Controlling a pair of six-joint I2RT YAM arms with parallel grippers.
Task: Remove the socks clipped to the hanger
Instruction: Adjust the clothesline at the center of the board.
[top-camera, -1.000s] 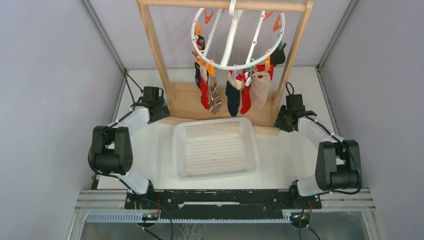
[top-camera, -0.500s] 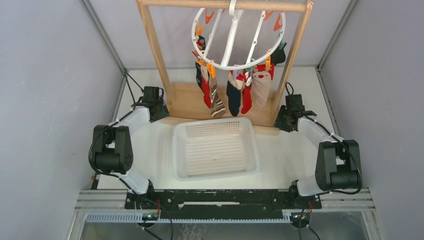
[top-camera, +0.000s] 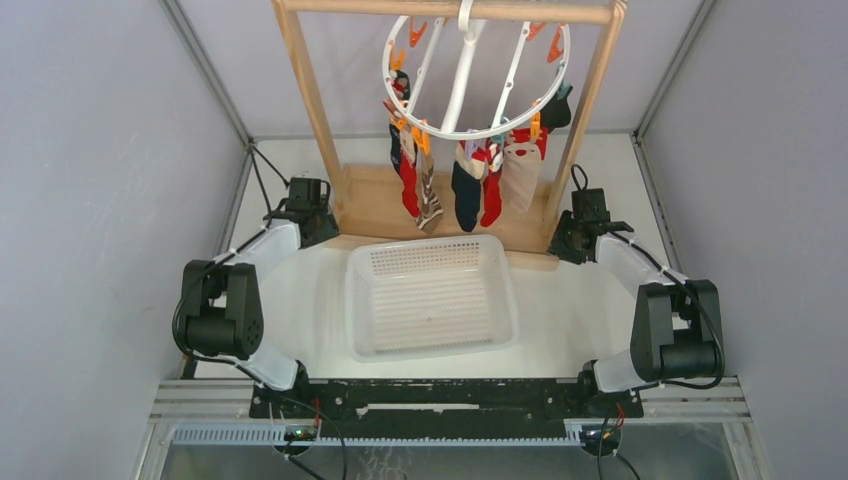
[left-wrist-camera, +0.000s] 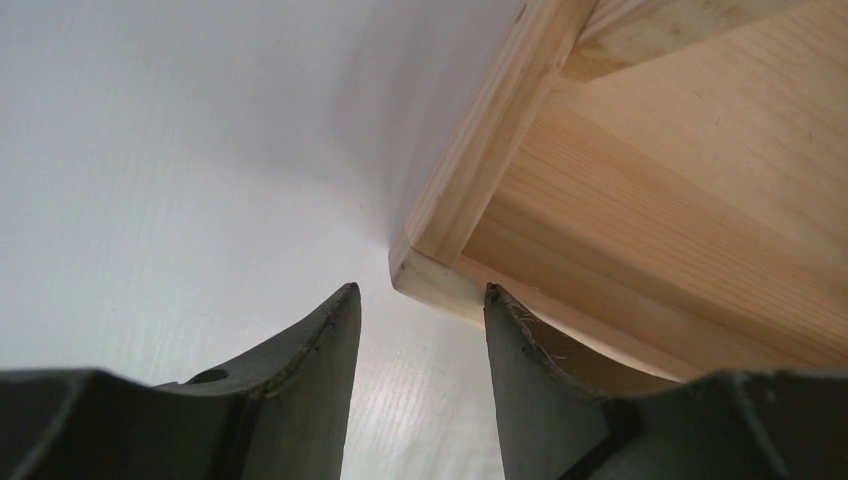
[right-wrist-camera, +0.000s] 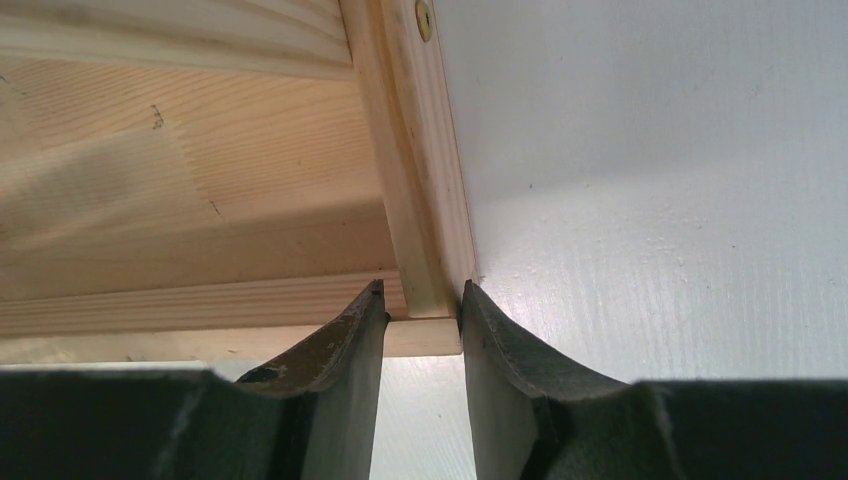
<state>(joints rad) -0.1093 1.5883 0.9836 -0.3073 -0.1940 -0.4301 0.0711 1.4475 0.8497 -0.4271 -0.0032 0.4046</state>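
My left gripper's fingers are short of the corner of the rack's slanting base, so I will reach further in, pinch that corner (left-wrist-camera: 428, 262) and pull the base square.
The white ring hanger (top-camera: 462, 85) hangs from the top bar of a wooden rack (top-camera: 310, 100). Several socks (top-camera: 466, 195), red, navy, striped and cream, dangle from its orange clips above the rack's base. My left gripper (top-camera: 310, 205) sits low at the base's front left corner. In the left wrist view its jaws (left-wrist-camera: 418, 290) stand apart around that corner (left-wrist-camera: 430, 270), with table showing beside the left finger. My right gripper (top-camera: 580, 225) is at the front right corner. In the right wrist view it (right-wrist-camera: 422, 285) is part open around the base's edge rail (right-wrist-camera: 425, 250).
A white perforated basket (top-camera: 430, 243) lies on the table just in front of the rack, between my two arms. Grey walls close in both sides. The rack's posts stand left and right of the socks.
My left gripper's jaws have narrowed around the base corner and the left arm has shifted slightly. The hanger and socks swayed a little. The right arm is still.
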